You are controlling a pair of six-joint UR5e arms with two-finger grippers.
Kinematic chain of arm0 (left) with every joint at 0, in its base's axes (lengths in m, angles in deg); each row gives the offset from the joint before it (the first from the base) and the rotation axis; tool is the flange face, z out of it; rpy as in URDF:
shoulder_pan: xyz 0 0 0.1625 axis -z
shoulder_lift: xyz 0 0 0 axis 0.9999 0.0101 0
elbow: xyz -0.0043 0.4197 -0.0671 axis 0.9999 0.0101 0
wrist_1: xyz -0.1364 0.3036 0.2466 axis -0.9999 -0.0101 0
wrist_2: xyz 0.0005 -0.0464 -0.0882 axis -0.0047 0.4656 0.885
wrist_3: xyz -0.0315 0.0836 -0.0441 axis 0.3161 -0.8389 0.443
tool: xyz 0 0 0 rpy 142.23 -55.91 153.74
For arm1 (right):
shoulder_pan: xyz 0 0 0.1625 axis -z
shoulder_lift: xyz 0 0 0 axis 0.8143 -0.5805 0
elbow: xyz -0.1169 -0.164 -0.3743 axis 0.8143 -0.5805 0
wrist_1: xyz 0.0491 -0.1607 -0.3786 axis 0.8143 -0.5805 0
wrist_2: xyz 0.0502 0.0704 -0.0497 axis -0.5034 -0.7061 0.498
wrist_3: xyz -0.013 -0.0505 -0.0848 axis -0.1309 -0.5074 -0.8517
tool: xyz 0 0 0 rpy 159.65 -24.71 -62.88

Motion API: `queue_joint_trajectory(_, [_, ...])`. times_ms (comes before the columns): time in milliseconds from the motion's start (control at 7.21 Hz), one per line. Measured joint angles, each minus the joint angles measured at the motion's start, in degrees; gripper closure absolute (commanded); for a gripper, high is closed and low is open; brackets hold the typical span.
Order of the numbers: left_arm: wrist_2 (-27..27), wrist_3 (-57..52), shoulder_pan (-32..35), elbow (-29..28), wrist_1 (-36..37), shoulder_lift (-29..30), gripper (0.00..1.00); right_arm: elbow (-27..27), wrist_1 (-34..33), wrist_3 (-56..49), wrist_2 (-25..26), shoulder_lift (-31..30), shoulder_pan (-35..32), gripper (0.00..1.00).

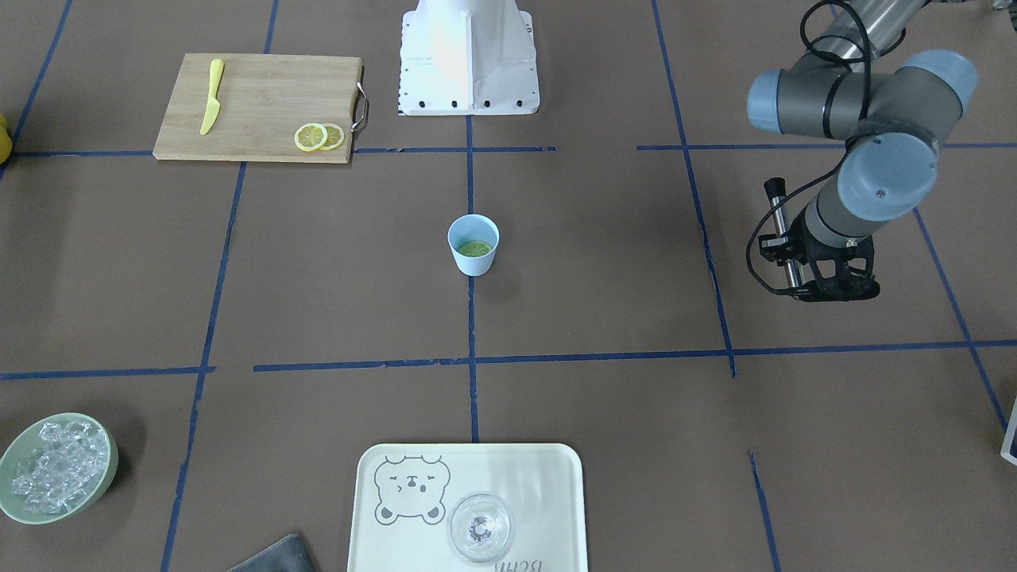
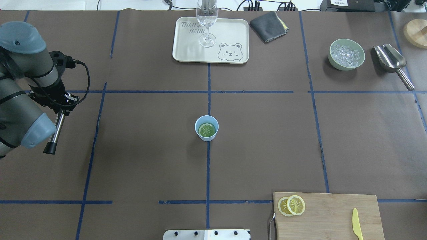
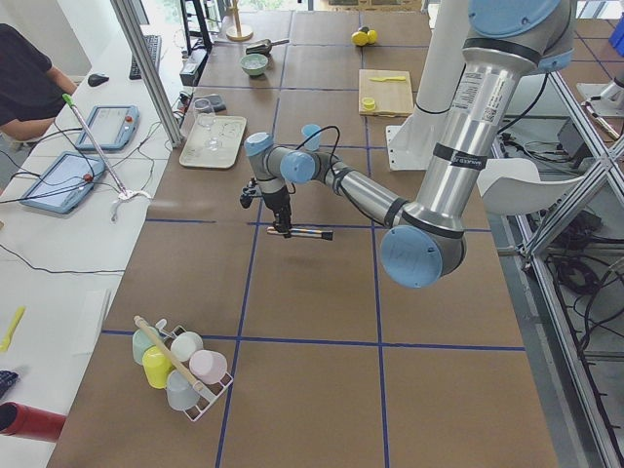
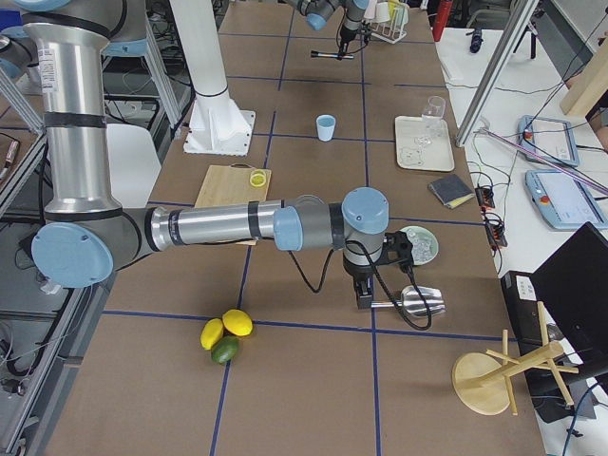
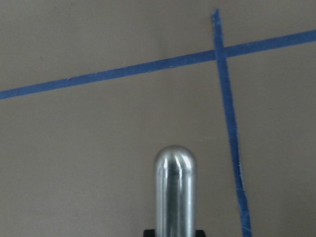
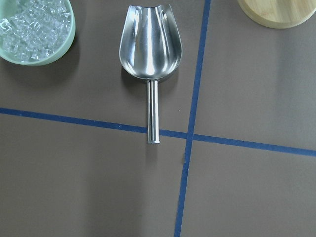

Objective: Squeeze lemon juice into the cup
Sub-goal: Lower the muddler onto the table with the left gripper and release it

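Note:
Next, my left gripper releases the metal rod on the bare table point(image 1: 748, 262) next to the long blue tape line, close to its crossing.
The light blue cup point(image 1: 473, 248) point(image 2: 206, 128) stands at the middle of the table. One lemon slice point(image 1: 474, 249) point(image 2: 206, 130) lies flat inside it and looks greenish. Two lemon slices point(image 1: 319, 137) point(image 2: 292, 205) overlap on the wooden cutting board point(image 1: 262, 103) point(image 2: 330, 213). My left gripper point(image 1: 798, 280) point(image 2: 64, 104) is far to the cup's side, shut on a metal rod point(image 1: 783, 230) point(image 2: 56, 130) point(image 5: 175, 192) with a black knob. My right gripper point(image 4: 364, 296) shows only in the exterior right view, above a metal scoop point(image 6: 150, 44). I cannot tell whether it is open.
A slim yellow knife point(image 1: 211, 95) point(image 2: 357, 228) lies on the board. A green bowl of ice point(image 1: 56, 469) point(image 2: 346, 54) sits next to the scoop point(image 2: 390, 58). A cream tray point(image 1: 540, 485) point(image 2: 190, 43) holds a clear glass point(image 1: 479, 527) point(image 2: 206, 20). A grey cloth point(image 2: 269, 21) lies beside the tray.

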Motion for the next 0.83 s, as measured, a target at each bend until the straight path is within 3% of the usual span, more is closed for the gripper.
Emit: queue_joint_trajectory(832, [1.4, 1.4, -2.3, -5.5, -5.3, 2.9, 1.0, 0.0, 0.0, 0.0, 0.1, 0.1, 0.0, 0.0])
